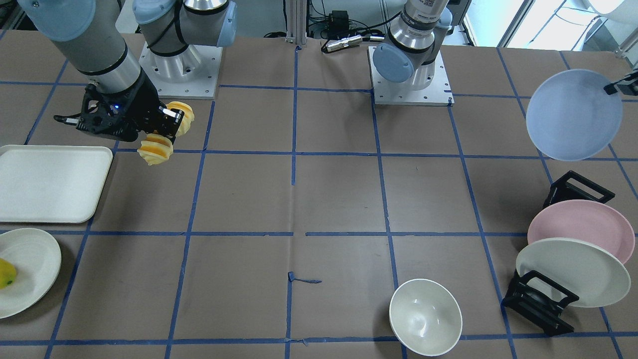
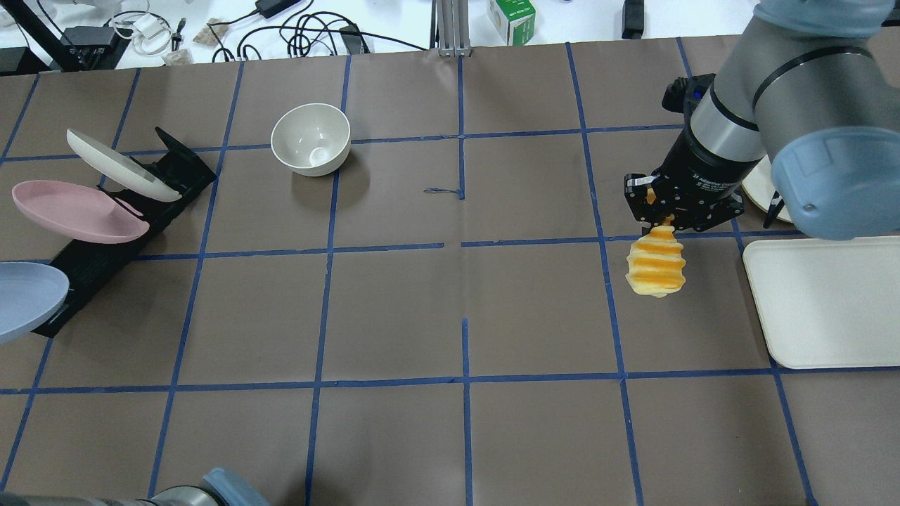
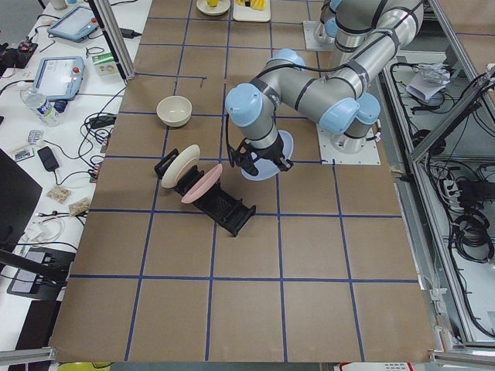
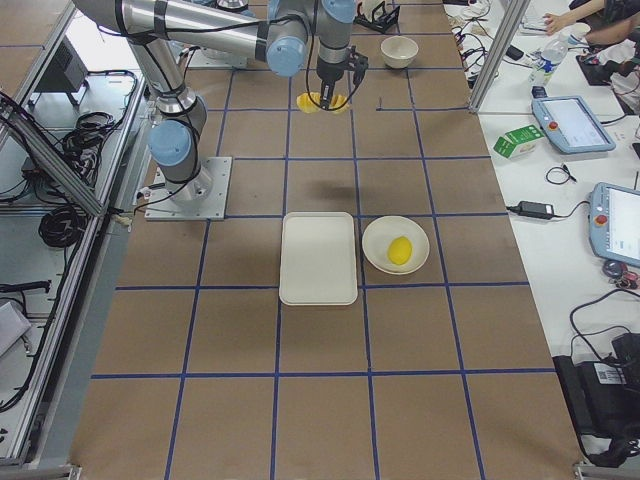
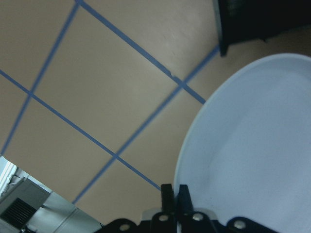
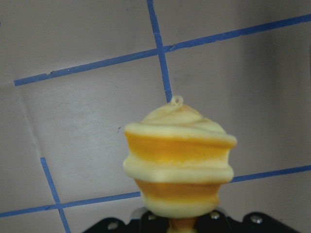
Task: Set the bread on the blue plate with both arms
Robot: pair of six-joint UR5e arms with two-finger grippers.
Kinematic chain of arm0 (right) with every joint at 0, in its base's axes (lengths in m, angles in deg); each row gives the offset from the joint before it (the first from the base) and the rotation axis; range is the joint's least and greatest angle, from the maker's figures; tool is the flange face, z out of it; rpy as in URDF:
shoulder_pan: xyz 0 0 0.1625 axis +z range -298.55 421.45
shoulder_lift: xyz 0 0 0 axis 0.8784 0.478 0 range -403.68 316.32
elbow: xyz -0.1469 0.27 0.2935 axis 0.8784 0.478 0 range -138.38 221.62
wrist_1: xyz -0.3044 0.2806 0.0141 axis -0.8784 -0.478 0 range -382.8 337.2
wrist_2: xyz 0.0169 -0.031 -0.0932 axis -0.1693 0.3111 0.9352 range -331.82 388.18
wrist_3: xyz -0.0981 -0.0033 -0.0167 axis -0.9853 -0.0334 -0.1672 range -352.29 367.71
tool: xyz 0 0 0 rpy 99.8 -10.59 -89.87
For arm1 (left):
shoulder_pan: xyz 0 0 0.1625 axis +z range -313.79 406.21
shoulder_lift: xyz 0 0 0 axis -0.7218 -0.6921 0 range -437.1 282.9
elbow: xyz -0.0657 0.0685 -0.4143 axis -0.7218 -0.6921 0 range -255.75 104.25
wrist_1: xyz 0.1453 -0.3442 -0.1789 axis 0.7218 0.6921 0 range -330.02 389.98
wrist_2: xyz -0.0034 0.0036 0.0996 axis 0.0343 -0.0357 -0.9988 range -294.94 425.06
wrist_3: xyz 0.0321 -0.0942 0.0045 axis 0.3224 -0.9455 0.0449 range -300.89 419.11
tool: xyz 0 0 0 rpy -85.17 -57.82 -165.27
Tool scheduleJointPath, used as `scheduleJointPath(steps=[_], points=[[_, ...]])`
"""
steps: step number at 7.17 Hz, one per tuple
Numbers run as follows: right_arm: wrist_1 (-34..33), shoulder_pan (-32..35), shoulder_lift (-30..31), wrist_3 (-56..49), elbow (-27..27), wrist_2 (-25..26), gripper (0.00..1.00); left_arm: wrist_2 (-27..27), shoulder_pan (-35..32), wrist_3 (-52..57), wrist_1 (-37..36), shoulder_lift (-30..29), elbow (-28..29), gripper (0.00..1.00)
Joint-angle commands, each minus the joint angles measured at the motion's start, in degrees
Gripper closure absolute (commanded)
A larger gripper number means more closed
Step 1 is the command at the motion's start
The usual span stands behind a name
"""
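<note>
Next, the left gripper releases the blue plate on the open table, over the gap in the blue tape lines [image 1: 286, 239]. The plate is tilted in the air beside the black rack.
My right gripper [image 1: 167, 127] is shut on the bread [image 1: 155, 148], a yellow-orange ridged loaf, and holds it above the table near the white tray. In the overhead view the bread [image 2: 657, 267] hangs out of that gripper [image 2: 657, 221]; the right wrist view shows it [image 6: 180, 160] end-on. My left gripper [image 1: 611, 89] is shut on the rim of the blue plate [image 1: 573, 114] and holds it tilted in the air beside the black rack. The left wrist view shows the fingers [image 5: 167, 194] closed on the plate's edge [image 5: 252, 145].
A white tray [image 1: 50, 182] and a cream plate [image 1: 30, 259] with a yellow fruit [image 1: 6, 273] lie on my right side. A black rack [image 1: 538, 301] holds a pink plate [image 1: 580, 227] and a cream-white plate [image 1: 573, 271]. A white bowl [image 1: 425, 316] stands nearby.
</note>
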Motion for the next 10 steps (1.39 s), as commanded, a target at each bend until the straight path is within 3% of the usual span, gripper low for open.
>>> scheduleJointPath(steps=[1, 3, 5, 6, 7, 8, 10], points=[[-0.3, -0.1, -0.3, -0.1, 0.3, 0.1, 1.00, 12.0, -8.6, -0.9, 5.6, 3.5, -2.8, 1.00], [-0.6, -0.1, -0.2, -0.2, 0.6, 0.0, 1.00, 20.3, -25.1, -2.4, -4.3, 3.8, -6.5, 1.00], [-2.7, 0.0, -0.7, -0.2, 0.4, 0.0, 1.00, 24.3, -39.3, -2.9, -23.3, 1.7, -12.2, 1.00], [-2.8, -0.1, -1.1, -0.1, 0.5, 0.1, 1.00, 28.0, -44.4, -5.0, -36.0, -0.2, -17.9, 1.00], [-2.8, -0.1, -1.0, -0.1, 0.5, 0.0, 1.00, 29.7, -46.4, -9.7, -52.3, -3.3, -24.3, 1.00], [-2.7, -0.1, -0.8, -0.1, 0.6, -0.1, 1.00, 32.3, -47.6, -12.6, -63.2, -7.0, -27.6, 1.00], [-5.2, -0.1, -1.2, -0.2, 0.4, 0.0, 1.00, 31.9, -52.3, -16.5, -73.7, -15.3, -27.9, 1.00]])
